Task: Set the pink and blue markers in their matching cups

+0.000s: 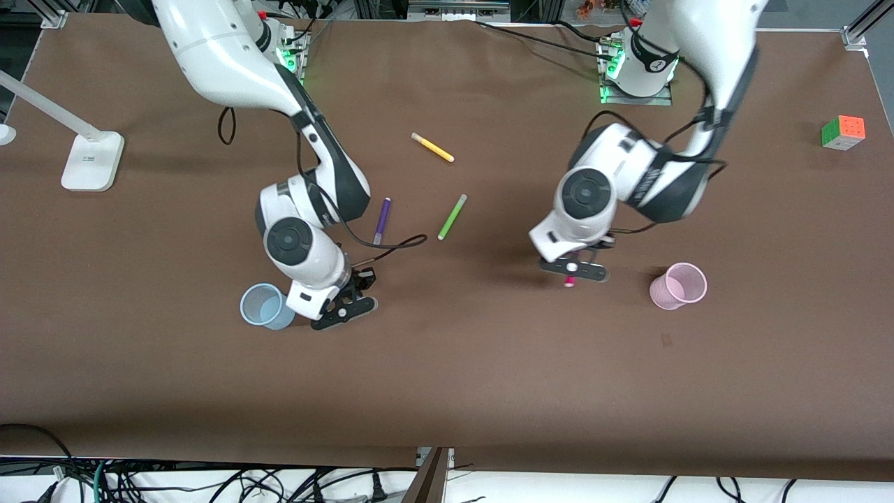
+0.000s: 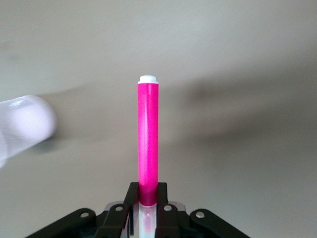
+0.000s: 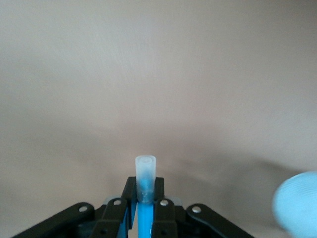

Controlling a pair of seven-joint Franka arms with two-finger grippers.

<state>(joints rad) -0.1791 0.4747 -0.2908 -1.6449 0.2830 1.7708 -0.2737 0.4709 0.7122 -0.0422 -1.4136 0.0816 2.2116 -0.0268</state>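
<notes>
The robot's right gripper needs to release the blue marker inside the pale blue cup (image 1: 268,307) (image 3: 297,205), leaning against the inside of the cup.
My left gripper (image 1: 573,271) is shut on the magenta-pink marker (image 1: 569,281) and holds it over the bare table beside the pale pink cup (image 1: 679,286). In the left wrist view the pink marker (image 2: 148,139) sticks out from between the fingers (image 2: 132,194), white tip outward, and the pink cup (image 2: 25,126) shows at the edge. My right gripper (image 1: 346,307) is over the table beside the pale blue cup (image 1: 264,306). In the right wrist view it is shut on the blue marker (image 3: 145,218), whose greyish clear cap (image 3: 145,171) pokes out, and the blue cup (image 3: 297,203) is off to one side.
A purple pen (image 1: 382,220), a lime-green pen (image 1: 452,217) and a yellow pen (image 1: 433,147) lie mid-table, nearer the robots' bases. A colour cube (image 1: 843,132) sits at the left arm's end. A white lamp base (image 1: 92,161) stands at the right arm's end.
</notes>
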